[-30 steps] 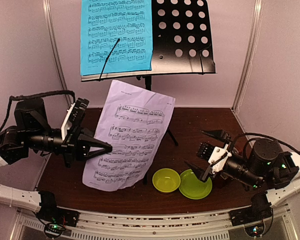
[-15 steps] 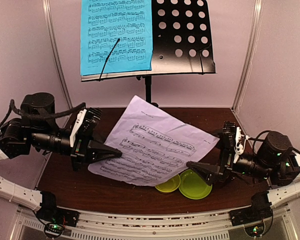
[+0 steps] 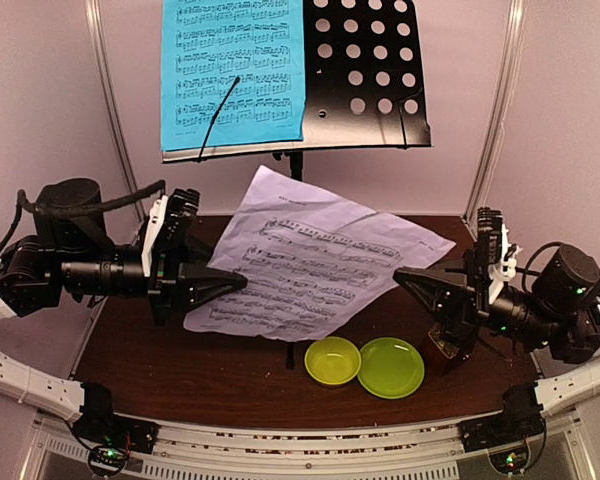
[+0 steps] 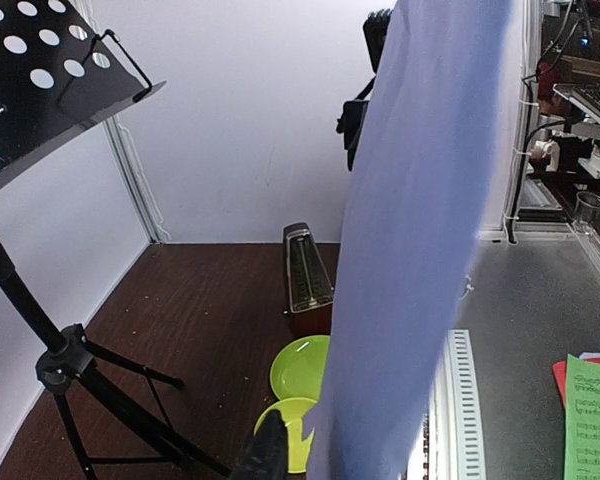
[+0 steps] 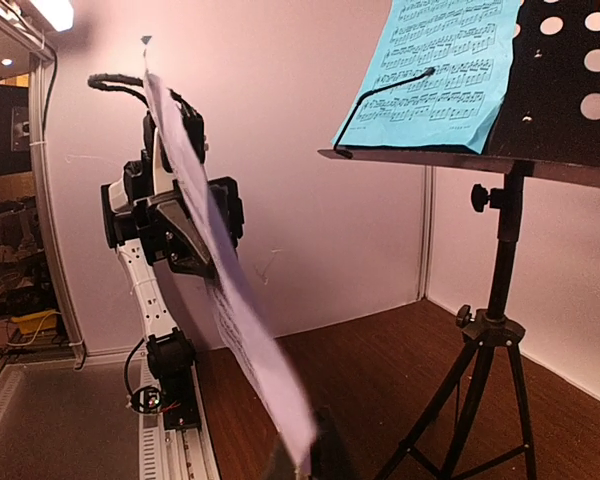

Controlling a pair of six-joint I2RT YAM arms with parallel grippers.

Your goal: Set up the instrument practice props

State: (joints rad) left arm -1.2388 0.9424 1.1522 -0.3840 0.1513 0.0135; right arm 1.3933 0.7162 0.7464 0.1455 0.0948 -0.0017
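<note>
Next, my left gripper closes and pinches the sheet's edge (image 3: pixel 224 248), as it has a gap to the lilac sheet, before my right gripper lets go of its side.
A pale lilac sheet (image 3: pixel 320 265) of printed music hangs stretched in the air between both arms. My right gripper (image 3: pixel 402 275) is shut on its right edge, and the paper runs down between the two fingers (image 5: pixel 320 465). My left gripper (image 3: pixel 238 283) is at the sheet's left edge. In the left wrist view one finger (image 4: pixel 270 455) shows with a thin gap to the paper (image 4: pixel 420 250), which hides the other finger. The black perforated music stand (image 3: pixel 365 70) rises at the back with a cyan sheet (image 3: pixel 232 70) on its left half. The brown metronome (image 4: pixel 305 275) stands under my right arm.
A lime-green bowl (image 3: pixel 332 360) and a lime-green plate (image 3: pixel 390 367) sit side by side near the front of the dark wooden table (image 3: pixel 180 350). The stand's tripod legs (image 4: pixel 120 400) spread over the back middle. White walls close the table in on three sides.
My right gripper has risen from beside the plate to the sheet's right edge and shut on it. The sheet swung to the right and is now stretched between the arms.
</note>
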